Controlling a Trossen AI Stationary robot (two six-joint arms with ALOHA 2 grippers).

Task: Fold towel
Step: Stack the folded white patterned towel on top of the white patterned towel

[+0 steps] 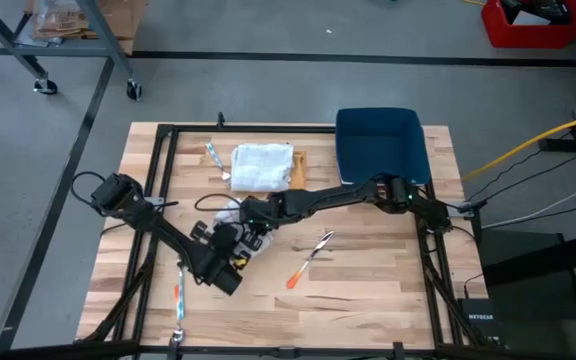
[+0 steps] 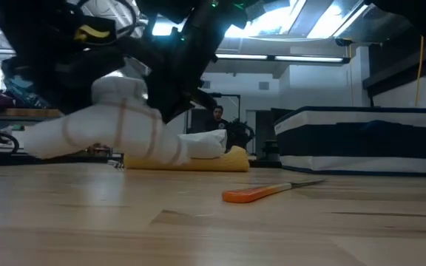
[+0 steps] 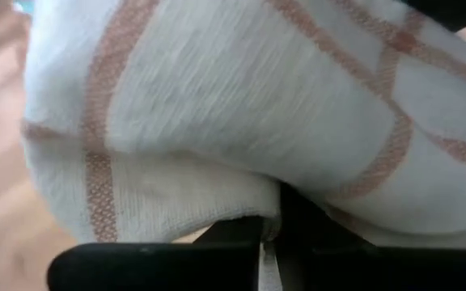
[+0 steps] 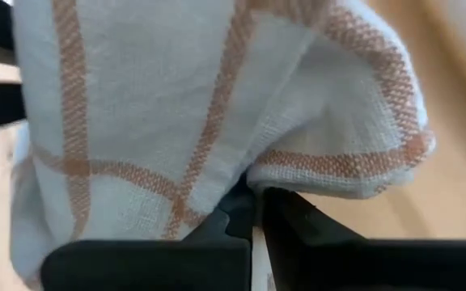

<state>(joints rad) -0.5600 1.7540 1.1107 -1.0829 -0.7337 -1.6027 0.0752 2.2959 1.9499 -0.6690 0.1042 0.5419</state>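
Note:
I will release the orange-striped towel, now hanging bunched between my grippers, from my left gripper atop the folded white towel (image 1: pixel 263 168) by the yellow pad's far edge.
A white towel with orange stripes (image 2: pixel 120 122) hangs bunched between my two grippers near the table's middle. Only small white patches of it (image 1: pixel 232 214) show under the arms in the high view. My left gripper (image 3: pixel 264 242) comes from the table's near left. My right gripper (image 4: pixel 253 222) reaches in from the right (image 1: pixel 250 212). Both are shut on the towel. The wrist views are filled by the cloth. My left gripper pinches a rolled-over fold of the towel (image 3: pixel 245 206) between its two fingers, slanting down from the near left. The cloth bulges out beyond the fingers, slack. My right gripper pinches the towel just beside a hemmed, orange-striped corner (image 4: pixel 298 174), slanting down from the right. The corner flap folds over past the fingers, and the rest hangs slack. The towel's low end (image 2: pixel 50 144) hangs just clear of the table.
A second, folded white towel (image 1: pixel 262 165) lies on a yellow pad (image 2: pixel 228 159) toward the far edge. A dark blue bin (image 1: pixel 380 145) stands at the far right. An orange-handled knife (image 1: pixel 306 262) lies right of my grippers. Other utensils (image 1: pixel 213 155) (image 1: pixel 179 300) lie far and near left.

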